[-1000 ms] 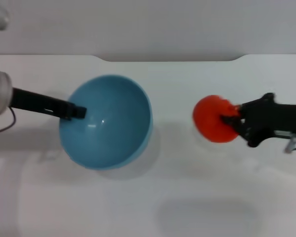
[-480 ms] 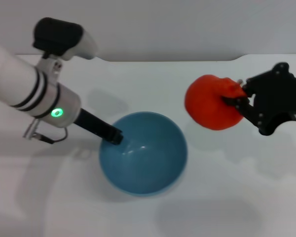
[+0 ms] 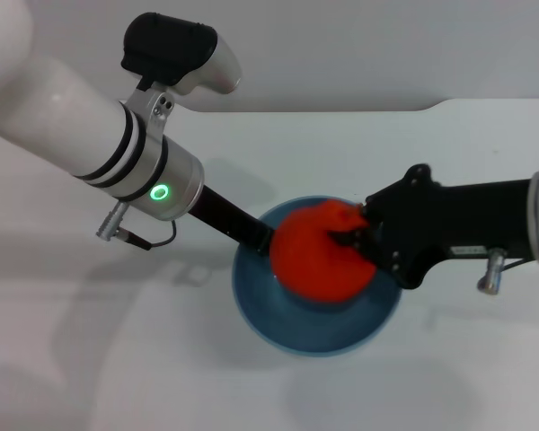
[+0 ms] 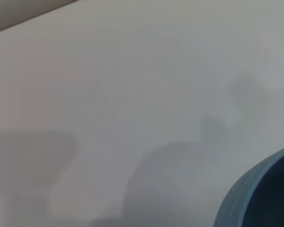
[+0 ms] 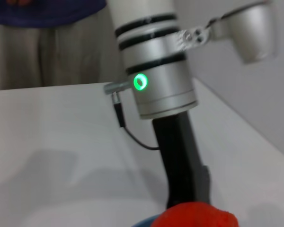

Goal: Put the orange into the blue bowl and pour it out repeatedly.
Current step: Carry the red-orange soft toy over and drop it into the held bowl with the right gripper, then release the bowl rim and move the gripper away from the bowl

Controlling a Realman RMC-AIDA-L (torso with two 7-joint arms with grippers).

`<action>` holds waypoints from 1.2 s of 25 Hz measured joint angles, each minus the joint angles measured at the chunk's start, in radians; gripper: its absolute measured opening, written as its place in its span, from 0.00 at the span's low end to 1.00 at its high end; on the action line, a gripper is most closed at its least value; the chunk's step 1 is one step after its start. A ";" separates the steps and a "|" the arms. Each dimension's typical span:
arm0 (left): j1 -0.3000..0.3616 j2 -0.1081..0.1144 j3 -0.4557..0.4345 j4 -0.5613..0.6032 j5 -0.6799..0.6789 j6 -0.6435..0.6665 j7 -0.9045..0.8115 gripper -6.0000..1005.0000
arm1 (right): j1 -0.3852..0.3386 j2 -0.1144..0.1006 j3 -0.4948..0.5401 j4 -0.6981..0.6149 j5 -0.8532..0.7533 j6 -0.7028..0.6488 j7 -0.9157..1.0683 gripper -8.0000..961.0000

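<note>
My left gripper is going to set the blue bowl, now held up above the table, down and let go of it on the white table, at a spot slightly nearer me than the orange [image 3: 343,332].
The blue bowl [image 3: 316,326] is held up above the white table by my left gripper [image 3: 256,236], which is shut on its left rim. My right gripper [image 3: 357,239] is shut on the orange [image 3: 319,256] and holds it over the inside of the bowl, from the right. A bit of the bowl's rim [image 4: 255,189] shows in the left wrist view. The top of the orange [image 5: 196,216] shows in the right wrist view, with my left arm [image 5: 156,75] behind it.
The white table [image 3: 144,359] spreads around the bowl, and its far edge [image 3: 305,109] has a shallow notch. A person in grey trousers [image 5: 42,52] stands behind the table in the right wrist view.
My left gripper has carried the bowl to the right and a little towards me. My right gripper has brought the orange left and up, over the bowl.
</note>
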 joint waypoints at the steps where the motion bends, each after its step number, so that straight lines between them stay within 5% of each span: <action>1: -0.001 0.001 0.001 0.000 -0.009 0.000 0.002 0.00 | 0.008 -0.001 -0.007 0.018 0.002 0.002 -0.002 0.03; 8: -0.002 0.005 0.006 0.005 -0.026 -0.001 0.003 0.00 | 0.018 -0.002 -0.006 0.005 -0.019 -0.034 0.062 0.03; 13: -0.004 0.006 0.009 0.007 -0.021 -0.003 0.002 0.00 | -0.010 -0.001 0.019 -0.050 -0.016 -0.038 0.067 0.12; 19: -0.004 0.007 0.012 0.005 -0.020 -0.004 0.002 0.00 | -0.045 -0.001 0.041 -0.101 -0.010 -0.040 0.068 0.35; 21: -0.004 0.007 0.014 0.004 -0.021 -0.005 0.004 0.00 | -0.052 0.001 0.052 -0.103 -0.009 -0.034 0.069 0.55; 30: -0.013 0.001 0.160 -0.023 -0.033 -0.065 -0.007 0.00 | -0.170 0.004 0.126 -0.075 0.102 0.245 0.049 0.55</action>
